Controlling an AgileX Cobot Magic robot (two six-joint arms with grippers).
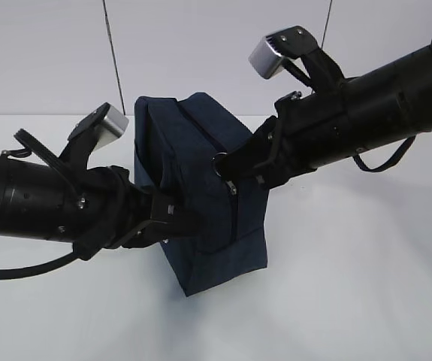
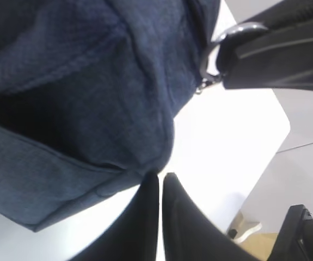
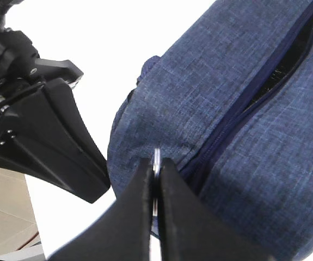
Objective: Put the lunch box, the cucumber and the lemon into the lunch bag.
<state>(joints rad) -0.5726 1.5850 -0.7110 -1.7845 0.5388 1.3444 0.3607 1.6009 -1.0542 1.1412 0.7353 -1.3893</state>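
Note:
The lunch bag's lower edge is barely caught by my left gripper's fingers, so next I grip it deeper there [image 2: 157, 152] before my right gripper pulls the zipper ring.
The dark navy lunch bag [image 1: 200, 150] hangs tilted above the white table between both arms. My left gripper [image 1: 189, 222] is shut, its tips pinching the bag's lower fabric edge [image 2: 145, 166]. My right gripper [image 1: 225, 167] is shut on the silver ring pull [image 3: 157, 155] of the zipper [image 3: 238, 114]. The zipper gapes open at its far part [image 3: 292, 49]. The ring [image 2: 210, 60] and the right gripper [image 2: 276, 54] also show in the left wrist view. The lunch box, the cucumber and the lemon are out of view.
The white table [image 1: 351, 286] spreads around the bag, with a pale wall [image 1: 200, 45] behind. The table's edge [image 2: 281, 130] and floor beyond show in the left wrist view. The left gripper's body [image 3: 47, 136] sits close to the bag's left side.

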